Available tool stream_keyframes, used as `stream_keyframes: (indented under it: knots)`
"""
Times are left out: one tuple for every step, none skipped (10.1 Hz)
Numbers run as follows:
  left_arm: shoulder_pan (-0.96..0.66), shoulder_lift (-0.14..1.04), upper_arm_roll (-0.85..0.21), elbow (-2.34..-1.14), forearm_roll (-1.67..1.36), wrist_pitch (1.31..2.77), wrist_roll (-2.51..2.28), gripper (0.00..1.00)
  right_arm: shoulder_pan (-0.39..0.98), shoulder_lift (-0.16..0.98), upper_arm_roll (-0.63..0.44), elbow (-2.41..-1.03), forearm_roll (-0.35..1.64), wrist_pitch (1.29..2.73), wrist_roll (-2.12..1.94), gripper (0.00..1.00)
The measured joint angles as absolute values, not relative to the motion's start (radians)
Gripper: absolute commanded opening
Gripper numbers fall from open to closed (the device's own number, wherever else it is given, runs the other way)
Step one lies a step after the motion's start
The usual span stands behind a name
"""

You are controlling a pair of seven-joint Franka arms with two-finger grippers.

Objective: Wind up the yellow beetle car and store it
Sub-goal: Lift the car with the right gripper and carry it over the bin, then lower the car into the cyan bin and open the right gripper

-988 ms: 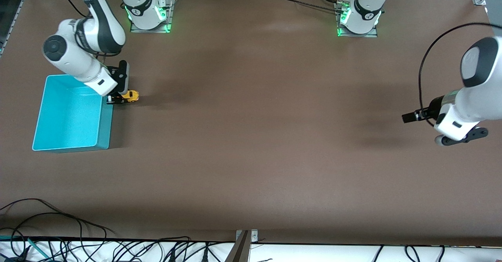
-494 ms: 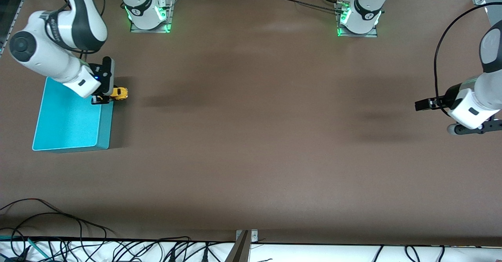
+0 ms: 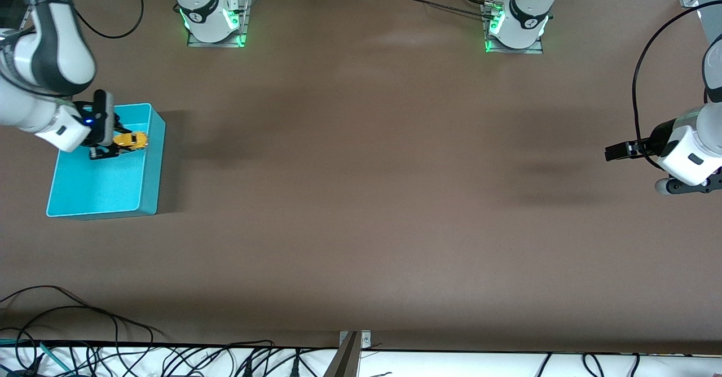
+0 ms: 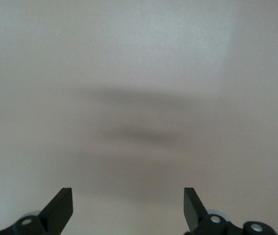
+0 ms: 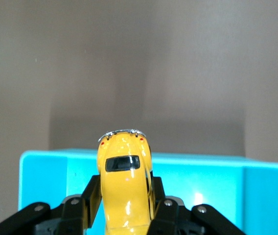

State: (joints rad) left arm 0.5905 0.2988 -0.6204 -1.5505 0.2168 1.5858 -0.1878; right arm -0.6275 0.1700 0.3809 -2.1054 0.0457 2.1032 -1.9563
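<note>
The robot's right gripper needs to release the yellow beetle car on the turquoise bin's bottom, toward the end (image 3: 121,154) nearest the robot bases.
My right gripper (image 3: 117,143) is shut on the yellow beetle car (image 3: 131,140) and holds it in the air over the turquoise bin (image 3: 151,165), above the part of the bin nearest the robot bases. In the right wrist view the car (image 5: 125,183) sits clamped between the black fingers (image 5: 91,196), with the bin's rim (image 5: 178,159) below it. My left gripper (image 3: 617,152) is open and empty, up in the air over the bare table at the left arm's end; its wrist view shows only its two fingertips (image 4: 60,203) over bare table.
The brown table (image 3: 361,196) is bare apart from the bin. Cables lie along the table edge nearest the front camera (image 3: 113,354). The two arm bases (image 3: 211,10) stand at the edge farthest from the camera.
My right gripper has carried the car from beside the bin to above the bin's inside. My left gripper has drawn back toward the left arm's end of the table.
</note>
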Motion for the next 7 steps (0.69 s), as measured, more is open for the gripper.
stream_keyframes:
  knots:
    - [0.588,0.303,-0.623,-1.541,0.217,1.586,-0.188,1.00,-0.664,0.207,0.373,-2.077,0.046,2.103,-2.014,0.07]
    - [0.585,0.306,-0.627,-1.533,0.217,1.586,-0.193,1.00,-0.700,0.244,0.367,-2.049,0.043,2.103,-2.069,0.07]
    - [0.575,0.307,-0.628,-1.529,0.217,1.586,-0.197,1.00,-0.724,0.277,0.361,-2.025,0.040,2.102,-2.106,0.07]
    - [0.568,0.308,-0.628,-1.527,0.217,1.586,-0.202,1.00,-0.739,0.304,0.356,-2.007,0.037,2.102,-2.130,0.07]
    - [0.567,0.309,-0.628,-1.527,0.217,1.586,-0.207,1.00,-0.748,0.329,0.350,-1.995,0.036,2.102,-2.144,0.07]
    - [0.567,0.310,-0.627,-1.526,0.217,1.586,-0.207,1.00,-0.749,0.351,0.341,-1.991,0.036,2.102,-2.148,0.07]
    - [0.567,0.310,-0.626,-1.526,0.217,1.586,-0.208,1.00,-0.750,0.374,0.335,-1.990,0.035,2.104,-2.150,0.08]
